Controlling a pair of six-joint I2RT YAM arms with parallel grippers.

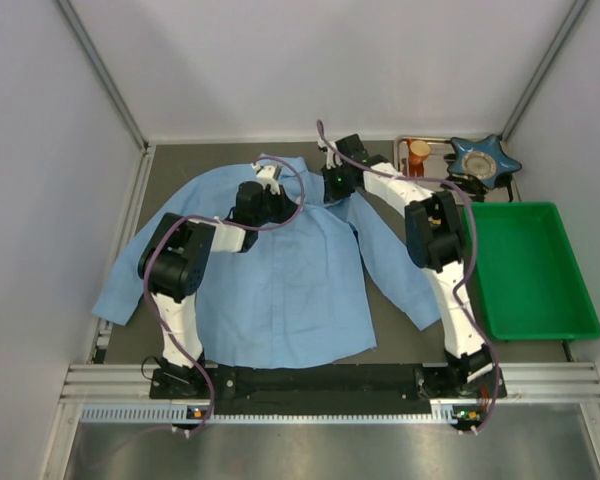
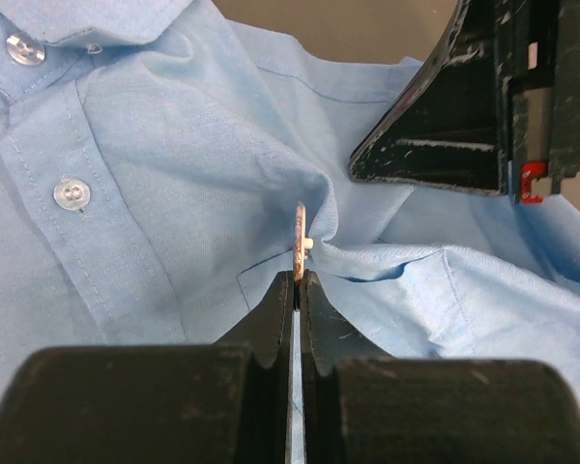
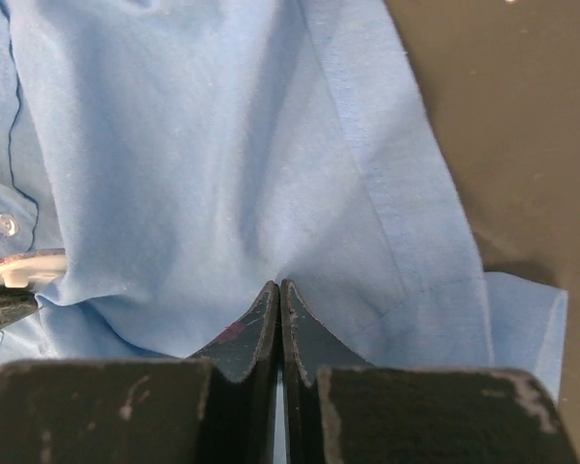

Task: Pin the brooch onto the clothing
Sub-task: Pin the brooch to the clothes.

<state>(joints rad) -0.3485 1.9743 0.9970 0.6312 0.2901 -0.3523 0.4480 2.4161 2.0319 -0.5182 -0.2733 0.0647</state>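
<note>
Next, I open my right gripper, as it is shut with no cloth between its fingers, and then pinch the clothing's fold (image 3: 79,278) close beside the brooch to hold the clothing steady.
The light blue shirt (image 1: 280,270) lies spread flat on the dark table, collar at the far side. My left gripper (image 2: 300,277) is shut on the brooch (image 2: 301,242), a thin metal disc seen edge-on, pressed against a fold of the shirt (image 2: 174,145) near the chest pocket. The brooch's edge also shows at the left of the right wrist view (image 3: 19,269). My right gripper (image 3: 278,288) is shut, holding no cloth, just over the shirt (image 3: 222,145) near the shoulder. In the top view both grippers meet near the collar, left (image 1: 270,190) and right (image 1: 332,182).
A green bin (image 1: 528,268) stands at the right. Behind it a small tray (image 1: 435,150) holds an orange thing and a blue star-shaped dish (image 1: 483,158). White walls enclose the table. The right gripper's body (image 2: 483,97) hangs close above the shirt in the left wrist view.
</note>
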